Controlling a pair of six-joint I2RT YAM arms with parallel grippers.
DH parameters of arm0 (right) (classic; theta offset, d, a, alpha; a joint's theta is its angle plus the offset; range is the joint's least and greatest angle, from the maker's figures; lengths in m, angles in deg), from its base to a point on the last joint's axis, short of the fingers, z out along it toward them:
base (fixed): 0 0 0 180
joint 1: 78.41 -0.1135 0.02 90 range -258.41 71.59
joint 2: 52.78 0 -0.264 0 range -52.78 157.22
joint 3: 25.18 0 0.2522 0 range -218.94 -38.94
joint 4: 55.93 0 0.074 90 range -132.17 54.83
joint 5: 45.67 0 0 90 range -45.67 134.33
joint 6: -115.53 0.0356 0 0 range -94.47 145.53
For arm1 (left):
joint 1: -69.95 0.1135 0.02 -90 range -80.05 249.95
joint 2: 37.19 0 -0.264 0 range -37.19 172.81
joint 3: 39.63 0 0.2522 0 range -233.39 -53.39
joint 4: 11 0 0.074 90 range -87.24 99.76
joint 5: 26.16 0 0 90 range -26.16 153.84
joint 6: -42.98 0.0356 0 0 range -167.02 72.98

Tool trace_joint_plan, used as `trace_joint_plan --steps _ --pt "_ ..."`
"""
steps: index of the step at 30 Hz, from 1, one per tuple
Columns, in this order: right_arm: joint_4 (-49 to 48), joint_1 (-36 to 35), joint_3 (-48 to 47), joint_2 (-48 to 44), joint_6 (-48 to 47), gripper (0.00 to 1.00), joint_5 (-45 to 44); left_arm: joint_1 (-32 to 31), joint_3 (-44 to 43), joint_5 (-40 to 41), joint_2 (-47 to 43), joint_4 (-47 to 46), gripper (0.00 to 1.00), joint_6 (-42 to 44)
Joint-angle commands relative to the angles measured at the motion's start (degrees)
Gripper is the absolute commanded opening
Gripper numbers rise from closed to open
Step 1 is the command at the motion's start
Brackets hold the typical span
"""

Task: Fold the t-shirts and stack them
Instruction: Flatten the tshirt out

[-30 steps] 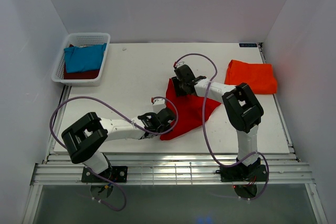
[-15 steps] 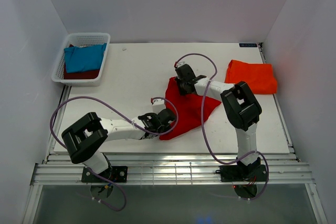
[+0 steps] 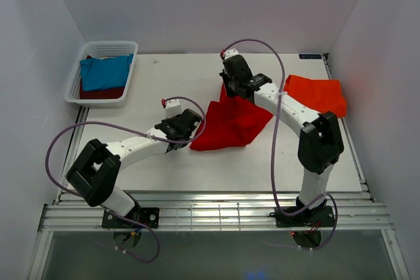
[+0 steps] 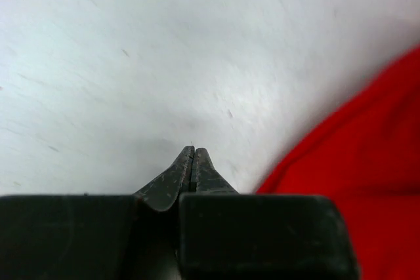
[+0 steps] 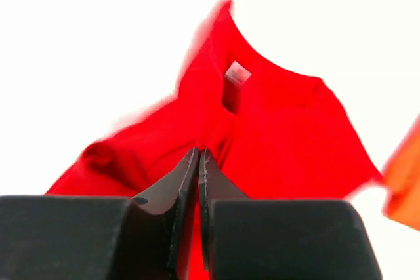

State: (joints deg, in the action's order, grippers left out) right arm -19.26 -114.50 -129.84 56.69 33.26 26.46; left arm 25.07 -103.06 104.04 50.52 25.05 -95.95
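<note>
Next, my left gripper will open at the red t-shirt above the white table [image 3: 207, 153], higher and farther outward than it is now. The t-shirt now lies crumpled mid-table.
A bright red t-shirt [image 3: 233, 124] lies crumpled mid-table, its top edge pulled up toward the back. My right gripper [image 3: 229, 90] is shut on that top edge; in the right wrist view the red t-shirt [image 5: 282, 129] hangs below the shut fingers [image 5: 199, 152], collar tag showing. My left gripper [image 3: 194, 122] sits at the shirt's left edge. Its fingertips [image 4: 193, 151] are pressed together over bare table, with red cloth [image 4: 367, 162] just to their right and none seen between them. An orange-red t-shirt [image 3: 316, 95] lies folded at the back right.
A white mesh basket [image 3: 108, 45] at the back left holds a teal-blue t-shirt [image 3: 105, 72] over a dark maroon one [image 3: 102, 93]. White walls close in the table [image 3: 164, 77] on three sides. Purple cables loop off both arms.
My right gripper shut on the red t-shirt and drew it back and up. My left gripper moved back and left along the shirt's edge. The shirt shifted toward the back.
</note>
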Motion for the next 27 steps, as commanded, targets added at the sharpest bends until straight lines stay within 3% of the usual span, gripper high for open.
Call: trace_joint_plan --steps 1,6,16,22,27 --pt "2.3 0.1 -5.7 -10.7 -2.3 0.08 -4.4 3.9 -4.1 6.5 -4.8 -2.1 0.00 8.5" --pt "4.5 0.0 -5.4 -17.3 -2.5 0.08 -3.5 5.2 -9.5 4.5 -3.6 -4.3 0.00 13.4" --pt "6.4 -2.0 -2.4 -22.2 -1.1 0.08 1.2 3.9 -13.0 -11.4 -3.3 -10.6 0.00 11.0" --pt "6.6 -4.7 -3.8 -20.7 0.1 0.08 2.7 0.1 -11.0 -15.7 -4.7 -12.3 0.00 8.9" --pt "9.9 -8.6 -11.7 -19.6 0.4 0.08 0.7 -5.9 -10.4 -15.0 -5.3 -12.5 0.00 6.8"
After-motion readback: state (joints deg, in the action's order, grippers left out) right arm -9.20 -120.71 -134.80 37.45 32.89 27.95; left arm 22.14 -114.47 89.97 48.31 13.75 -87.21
